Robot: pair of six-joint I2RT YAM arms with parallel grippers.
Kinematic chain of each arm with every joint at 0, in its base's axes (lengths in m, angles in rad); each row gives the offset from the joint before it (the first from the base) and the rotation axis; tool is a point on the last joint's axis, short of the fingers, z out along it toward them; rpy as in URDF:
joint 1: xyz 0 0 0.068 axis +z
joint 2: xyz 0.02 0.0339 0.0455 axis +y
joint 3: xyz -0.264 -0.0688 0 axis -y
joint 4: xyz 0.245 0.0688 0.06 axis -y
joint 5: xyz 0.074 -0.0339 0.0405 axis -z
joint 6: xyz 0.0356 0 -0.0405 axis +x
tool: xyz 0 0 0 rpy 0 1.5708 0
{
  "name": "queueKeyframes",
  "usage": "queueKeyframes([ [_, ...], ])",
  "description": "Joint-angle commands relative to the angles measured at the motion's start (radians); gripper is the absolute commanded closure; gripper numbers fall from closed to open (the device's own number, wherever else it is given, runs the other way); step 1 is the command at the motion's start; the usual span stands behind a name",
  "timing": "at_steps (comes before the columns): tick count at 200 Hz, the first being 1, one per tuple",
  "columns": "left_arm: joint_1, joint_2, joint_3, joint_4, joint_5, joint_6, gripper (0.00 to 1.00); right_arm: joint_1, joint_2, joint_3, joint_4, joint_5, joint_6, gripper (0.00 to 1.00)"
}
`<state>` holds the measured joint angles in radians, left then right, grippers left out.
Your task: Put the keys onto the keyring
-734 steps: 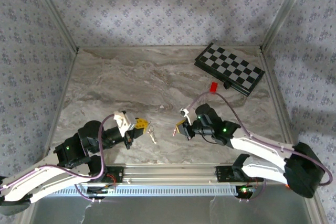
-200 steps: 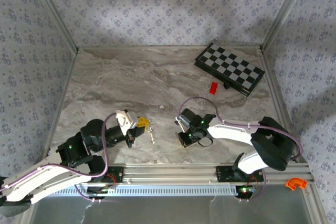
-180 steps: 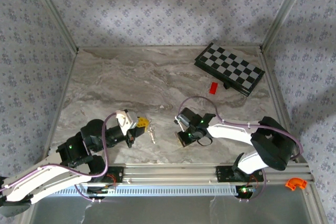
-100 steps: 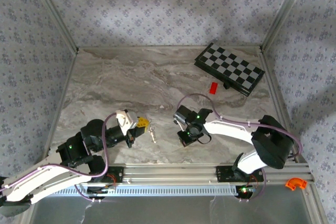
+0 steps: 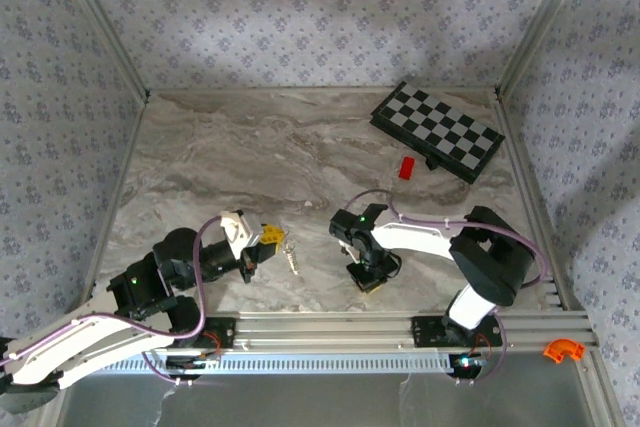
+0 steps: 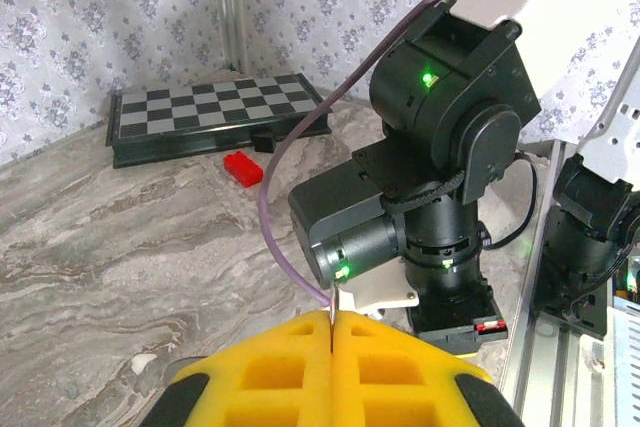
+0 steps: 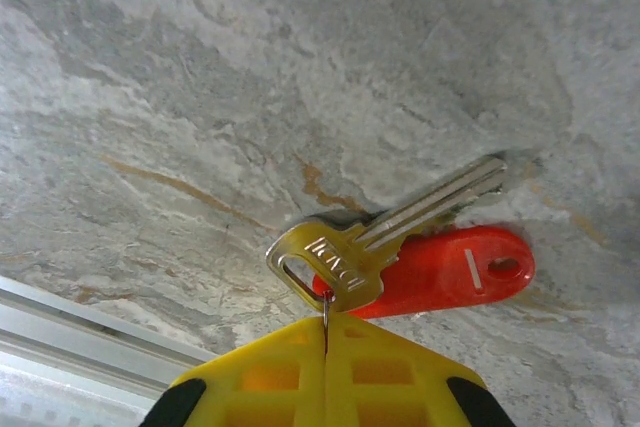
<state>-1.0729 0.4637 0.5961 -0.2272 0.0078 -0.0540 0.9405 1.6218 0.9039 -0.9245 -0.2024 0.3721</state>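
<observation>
The red tag is bunched under the brass-headed key, so the robot's right gripper will put them down and grip where the red tag meets the keyring (image 7: 326, 297).
In the right wrist view my right gripper (image 7: 326, 325) is shut on a thin keyring (image 7: 326, 305) seen edge-on. A silver key (image 7: 345, 255) and a red tag (image 7: 450, 272) hang from the ring, just over the marble table (image 7: 250, 77). From above, the right gripper (image 5: 371, 281) points down near the front edge. My left gripper (image 6: 331, 319) is shut on a thin silver keyring (image 6: 331, 300), also edge-on. In the top view the left gripper (image 5: 268, 237) sits left of centre, with small silver keys (image 5: 290, 258) at its tip.
A folded chessboard (image 5: 437, 131) lies at the back right with a small red block (image 5: 407, 167) in front of it. The aluminium rail (image 5: 320, 328) runs along the near edge. An orange piece (image 5: 562, 350) lies beyond the table's front right corner.
The right arm has folded in and turned its gripper from pointing left to pointing down near the front rail. The left arm has stayed still.
</observation>
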Motion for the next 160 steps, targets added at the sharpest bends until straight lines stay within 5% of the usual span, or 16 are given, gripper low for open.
queueKeyframes([
  [1, 0.008, -0.011, 0.002, 0.059, 0.012, -0.009, 1.0, -0.007, 0.002, 0.012, -0.017, -0.006, -0.012, 0.99],
  [103, 0.01, -0.008, 0.002, 0.065, 0.027, -0.015, 1.0, 0.017, -0.293, -0.166, 0.207, 0.074, 0.213, 0.63],
  [160, 0.009, -0.016, 0.001, 0.065, 0.033, -0.017, 1.0, 0.09, -0.38, -0.285, 0.306, 0.134, 0.291, 0.62],
])
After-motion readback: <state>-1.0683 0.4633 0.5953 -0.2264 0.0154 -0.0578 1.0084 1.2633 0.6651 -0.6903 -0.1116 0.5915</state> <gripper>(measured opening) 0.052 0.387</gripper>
